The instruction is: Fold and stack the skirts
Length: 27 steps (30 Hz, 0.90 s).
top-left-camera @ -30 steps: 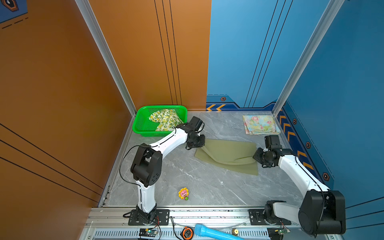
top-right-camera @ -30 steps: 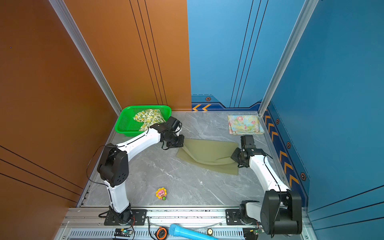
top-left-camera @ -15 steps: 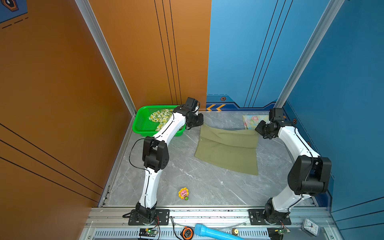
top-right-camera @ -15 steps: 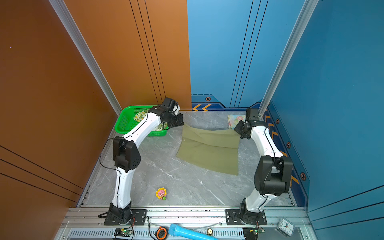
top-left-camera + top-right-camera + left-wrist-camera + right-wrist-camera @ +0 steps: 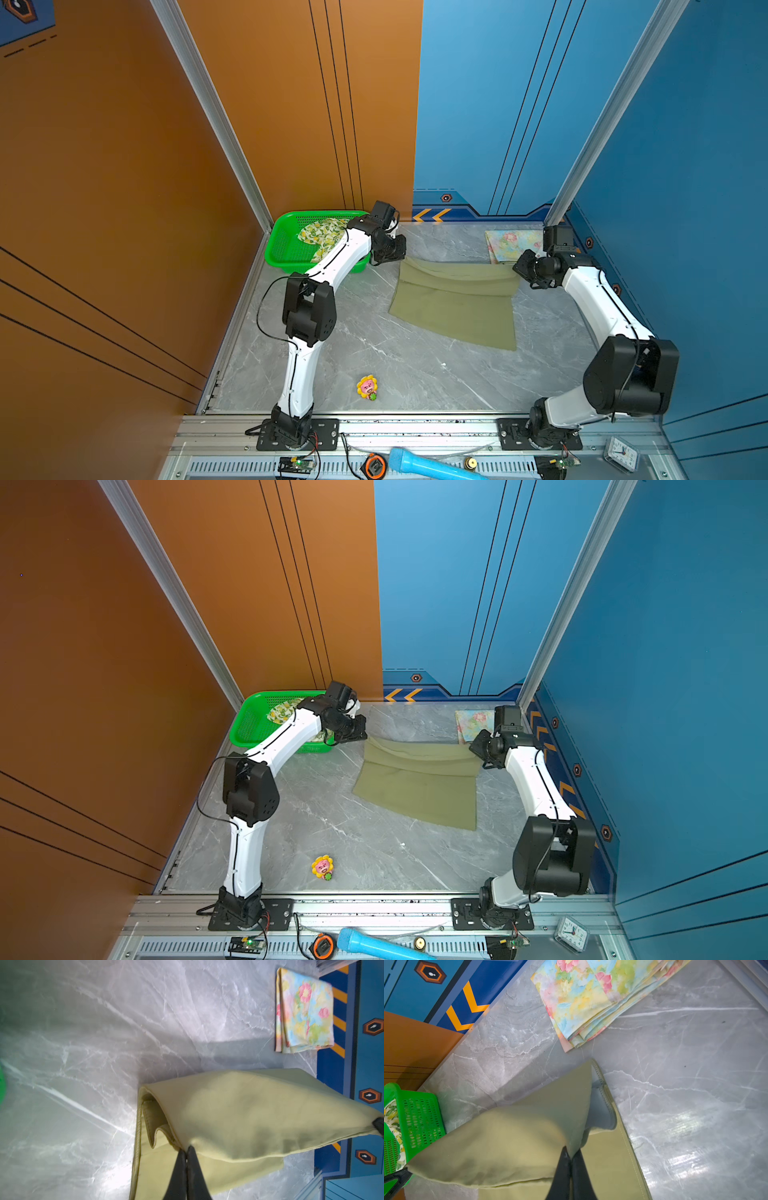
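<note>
I will use my left gripper to let go of the olive green skirt's raised corner, now held above the flat layer, on the flat layer's near corner (image 5: 392,310), toward the flower toy.
The olive green skirt (image 5: 453,307) (image 5: 415,789) lies spread mid-table, its far edge raised off the surface. My left gripper (image 5: 400,261) (image 5: 187,1152) is shut on that edge's left corner, and my right gripper (image 5: 518,271) (image 5: 572,1154) is shut on its right corner (image 5: 577,1126). The cloth sags between them over the flat layer (image 5: 158,1167). The pastel floral skirt (image 5: 513,245) (image 5: 473,723) (image 5: 305,1012) (image 5: 583,995) lies folded at the far right corner. The lemon-print skirt (image 5: 322,235) (image 5: 284,710) is crumpled in the green basket (image 5: 282,249) (image 5: 249,725).
A small flower toy (image 5: 367,387) lies near the front edge. On the front rail are a blue tube (image 5: 428,467), a tape measure (image 5: 376,467) and a small clock (image 5: 622,455). Walls close in the table on three sides.
Both grippers carried the olive skirt's held edge from mid-table toward the far wall, opening the cloth out longer. Since half a second ago they have drawn slightly back.
</note>
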{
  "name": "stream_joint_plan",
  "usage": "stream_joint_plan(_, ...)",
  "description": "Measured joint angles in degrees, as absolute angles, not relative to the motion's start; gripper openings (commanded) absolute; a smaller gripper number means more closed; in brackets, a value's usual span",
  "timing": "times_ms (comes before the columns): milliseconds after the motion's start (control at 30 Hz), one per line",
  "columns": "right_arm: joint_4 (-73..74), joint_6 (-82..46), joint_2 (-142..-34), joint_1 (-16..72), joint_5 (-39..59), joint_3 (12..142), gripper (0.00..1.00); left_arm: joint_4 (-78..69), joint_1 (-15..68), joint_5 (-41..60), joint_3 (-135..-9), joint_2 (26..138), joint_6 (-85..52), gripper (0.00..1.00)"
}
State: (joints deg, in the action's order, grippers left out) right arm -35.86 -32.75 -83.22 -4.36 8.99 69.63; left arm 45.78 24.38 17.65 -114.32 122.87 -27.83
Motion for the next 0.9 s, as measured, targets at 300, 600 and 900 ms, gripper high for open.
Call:
stream_joint_plan(300,-35.1,-33.1,-70.8,-2.9,9.0,53.6,0.0,41.4,26.9,17.1,-97.0,111.6,-28.0,0.0)
stream_joint_plan(600,-30.9,-35.2,-62.7,-1.7,8.8,38.5,0.0,36.1,28.6,16.5,-82.4,109.1,-29.3,0.0)
stream_joint_plan(900,-26.5,-36.3,-62.1,-1.4,7.2,29.8,0.0,32.1,29.7,15.3,-73.5,107.7,-30.3,0.0)
